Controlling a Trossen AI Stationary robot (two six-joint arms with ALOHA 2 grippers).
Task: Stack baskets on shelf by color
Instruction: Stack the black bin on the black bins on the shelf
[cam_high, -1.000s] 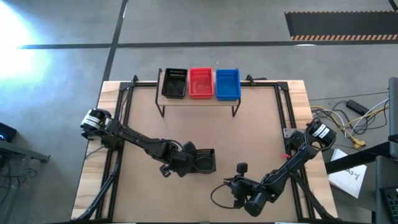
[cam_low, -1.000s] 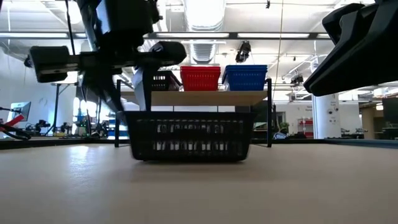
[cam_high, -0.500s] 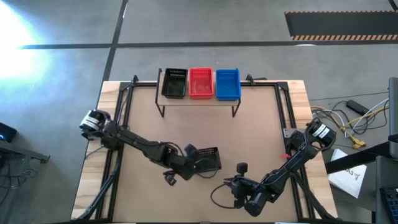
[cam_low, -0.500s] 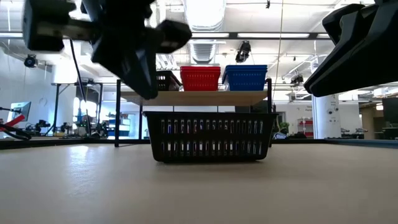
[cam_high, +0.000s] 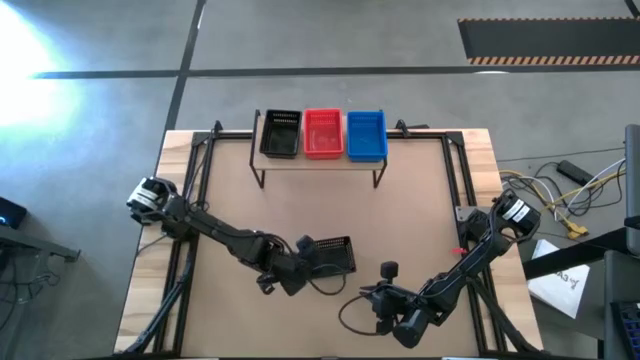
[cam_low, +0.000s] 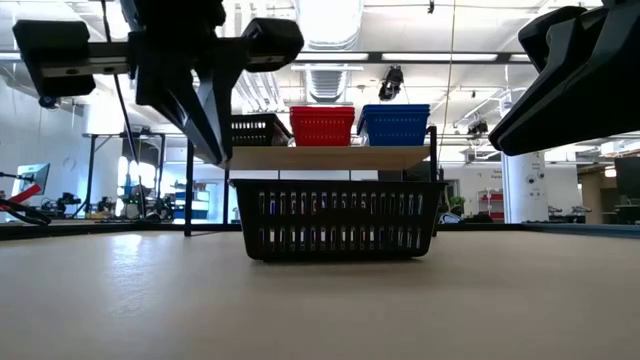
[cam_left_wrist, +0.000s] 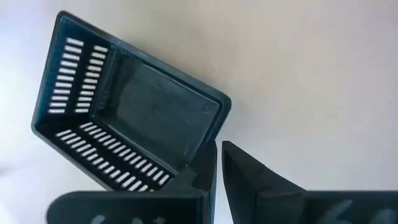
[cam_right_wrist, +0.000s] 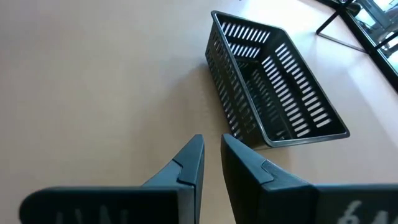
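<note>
The black basket's end rim slants across my nearly shut left fingers; next I open, square up and grip that rim (cam_left_wrist: 199, 149) before lifting.
One black basket (cam_high: 332, 255) stands upright on its bottom on the table, near the front middle; the low view shows this basket (cam_low: 338, 218) too. My left gripper (cam_high: 302, 265) hangs shut just off its left end, raised above the rim, fingers (cam_low: 215, 140) pointing down; its wrist view shows the gripper (cam_left_wrist: 217, 165) beside a basket corner (cam_left_wrist: 214, 109). My right gripper (cam_high: 387, 272) waits near the front edge, to the basket's right, its fingers (cam_right_wrist: 212, 149) a narrow gap apart with nothing between. On the shelf (cam_high: 320, 162) sit black (cam_high: 280, 133), red (cam_high: 323, 133) and blue (cam_high: 366, 135) baskets.
The shelf stands on thin black legs (cam_high: 259, 175) at the table's far middle. A black frame (cam_high: 195, 170) runs along the table's left and right sides. Bare tabletop (cam_high: 330, 210) lies between the shelf and the black basket. Cables (cam_high: 560, 195) lie off the table's right.
My left gripper has come away from the black basket's left end, risen, drawn back a little toward the near left and shut. The basket has slid along the table toward the right edge and turned slightly, still upright.
</note>
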